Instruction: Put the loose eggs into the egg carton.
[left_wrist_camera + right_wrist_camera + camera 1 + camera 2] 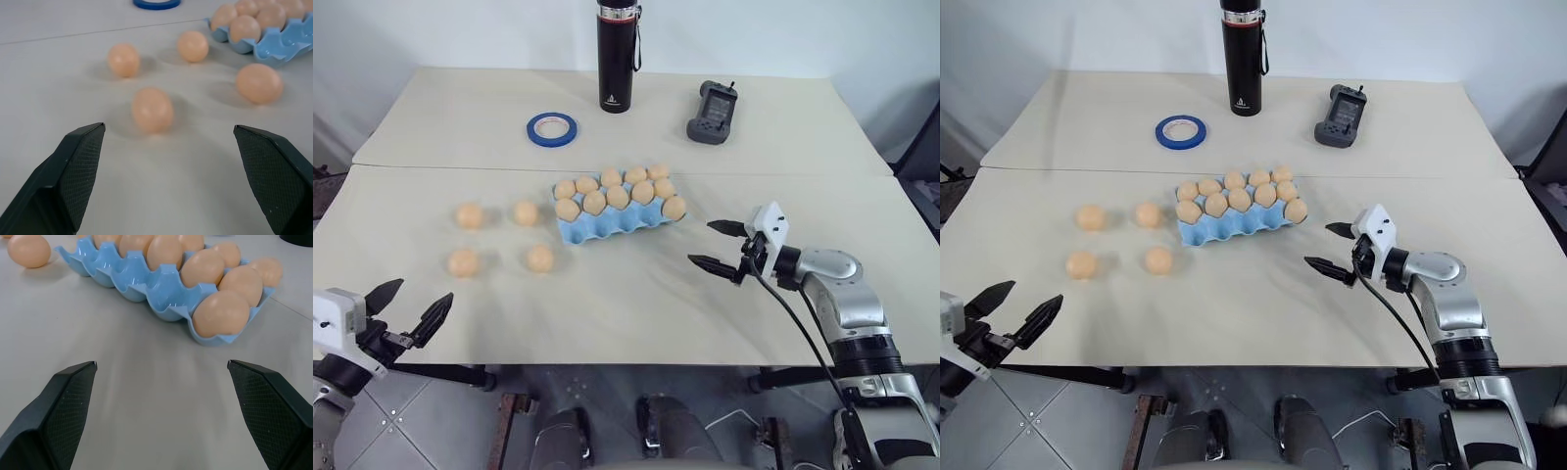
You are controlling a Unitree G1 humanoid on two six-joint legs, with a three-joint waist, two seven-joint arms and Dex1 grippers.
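Observation:
I need to close my left gripper on the sides of the near loose egg (540, 258) (259, 83), the one nearest to the empty cups in the near row of the egg carton.
Several loose eggs lie on the table left of the egg carton (607, 227): one at the far left (469, 215), one beside the carton (526, 212), and two nearer me (463, 261) (539, 258). The light blue carton holds several eggs in its two far rows; its near row of cups is bare but for one egg at its right end. My left gripper (408, 308) hangs open over the table's near left edge, pointing at the loose eggs (152, 108). To the right of the carton (161, 303) my right gripper (720, 246) rests open over the table, nothing between its fingers.
At the back stand a black flask (617, 56), a ring of blue tape (552, 128) and a dark handheld device (712, 112). A seam crosses the table (724, 323) behind the carton. The table's near edge runs in front of the fingertips of my left gripper.

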